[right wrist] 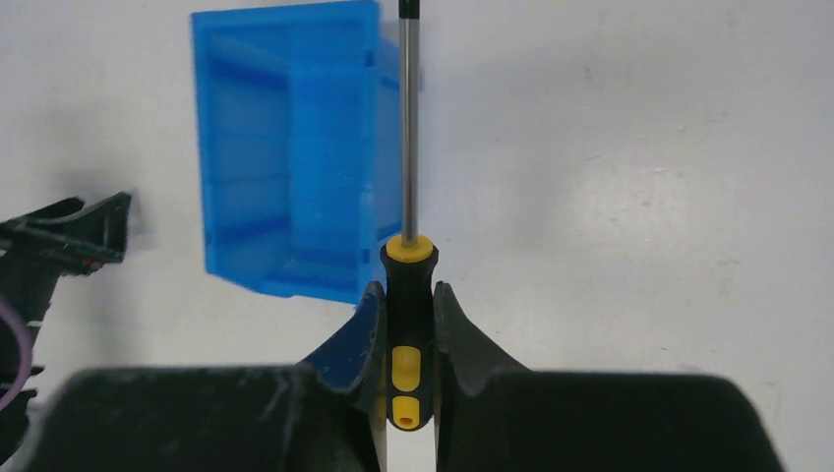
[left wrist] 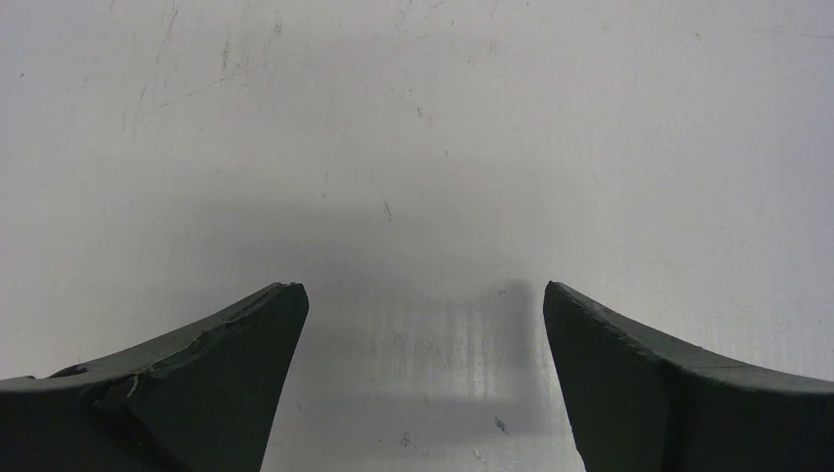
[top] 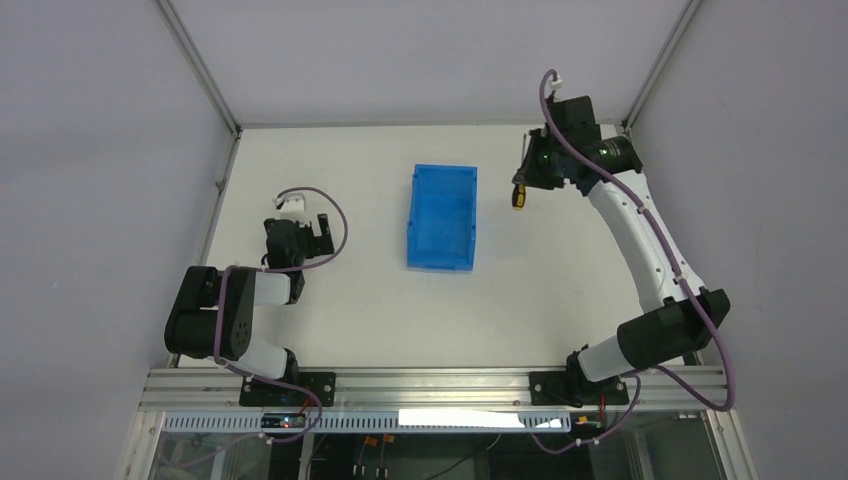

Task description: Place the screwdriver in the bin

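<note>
The screwdriver will go down from my right gripper onto the middle of the blue bin's bottom (top: 443, 230) (right wrist: 339, 192), halfway between the bin's long sides.
My right gripper (top: 527, 180) is shut on the screwdriver (top: 520, 196), held above the table to the right of the blue bin (top: 442, 217). In the right wrist view the jaws (right wrist: 408, 295) clamp the black and yellow handle (right wrist: 408, 324), and the thin shaft (right wrist: 409, 128) points away, beside the bin's right wall. The bin is open-topped and looks empty. My left gripper (top: 320, 232) is open and empty at the left of the table, well apart from the bin; its fingers (left wrist: 236, 364) frame bare table.
A small white fitting sits on the left gripper. The left arm's dark gripper (right wrist: 59, 246) shows at the left edge of the right wrist view. Metal frame posts and grey walls bound the white table (top: 560, 290).
</note>
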Available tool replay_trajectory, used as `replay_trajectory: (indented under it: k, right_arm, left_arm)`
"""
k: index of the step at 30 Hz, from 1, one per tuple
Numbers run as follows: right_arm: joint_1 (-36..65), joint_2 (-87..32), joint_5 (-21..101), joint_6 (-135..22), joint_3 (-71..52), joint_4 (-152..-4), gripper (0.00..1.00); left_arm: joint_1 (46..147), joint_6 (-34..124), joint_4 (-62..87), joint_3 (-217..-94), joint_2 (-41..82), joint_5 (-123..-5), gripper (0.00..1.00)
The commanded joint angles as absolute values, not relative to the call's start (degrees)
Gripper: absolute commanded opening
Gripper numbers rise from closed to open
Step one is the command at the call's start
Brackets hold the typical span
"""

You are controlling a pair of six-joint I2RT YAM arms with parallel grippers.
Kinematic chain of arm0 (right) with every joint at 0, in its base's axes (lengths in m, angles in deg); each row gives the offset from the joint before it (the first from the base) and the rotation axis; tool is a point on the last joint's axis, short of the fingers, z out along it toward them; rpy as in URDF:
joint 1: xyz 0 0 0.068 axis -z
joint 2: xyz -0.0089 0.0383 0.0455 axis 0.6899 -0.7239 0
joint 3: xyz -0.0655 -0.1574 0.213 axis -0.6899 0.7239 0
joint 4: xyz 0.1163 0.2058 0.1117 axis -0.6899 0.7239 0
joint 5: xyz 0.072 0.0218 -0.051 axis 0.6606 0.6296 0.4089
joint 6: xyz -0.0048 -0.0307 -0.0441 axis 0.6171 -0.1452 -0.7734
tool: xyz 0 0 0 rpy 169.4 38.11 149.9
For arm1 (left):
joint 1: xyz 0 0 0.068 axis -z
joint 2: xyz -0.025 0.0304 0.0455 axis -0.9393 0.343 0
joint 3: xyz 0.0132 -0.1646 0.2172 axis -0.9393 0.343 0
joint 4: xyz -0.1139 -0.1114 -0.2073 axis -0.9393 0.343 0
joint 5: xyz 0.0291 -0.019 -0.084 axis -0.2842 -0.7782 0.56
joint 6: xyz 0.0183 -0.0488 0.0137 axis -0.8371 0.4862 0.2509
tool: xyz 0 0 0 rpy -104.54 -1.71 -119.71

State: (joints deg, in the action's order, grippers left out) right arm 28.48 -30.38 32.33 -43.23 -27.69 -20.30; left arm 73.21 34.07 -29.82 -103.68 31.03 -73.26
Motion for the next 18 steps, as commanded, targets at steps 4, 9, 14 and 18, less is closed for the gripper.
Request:
replay_trajectory:
  k: [4,9,14,18]
  right_arm:
    - [14.66,-33.03,32.54,-35.98,-30.90,-32.35,0.00]
    - [8.62,-39.96,29.34,-35.46,-31.91,-36.20,0.00]
    - [7.59,-46.55,27.01,-35.33,-30.62,-37.99,0.00]
    - [7.63,-51.58,27.25,-34.75,-26.93,-41.58,0.00]
  left_arm:
    - [72.75,34.50,-32.05,-104.85,30.91,-72.09,1.00]
    - [72.80,34.45,-32.05,-104.85,30.93,-72.12,1.00]
    - [72.80,34.45,-32.10,-104.85,30.94,-72.12,1.00]
    - [72.76,34.45,-32.06,-104.85,30.95,-72.11,1.00]
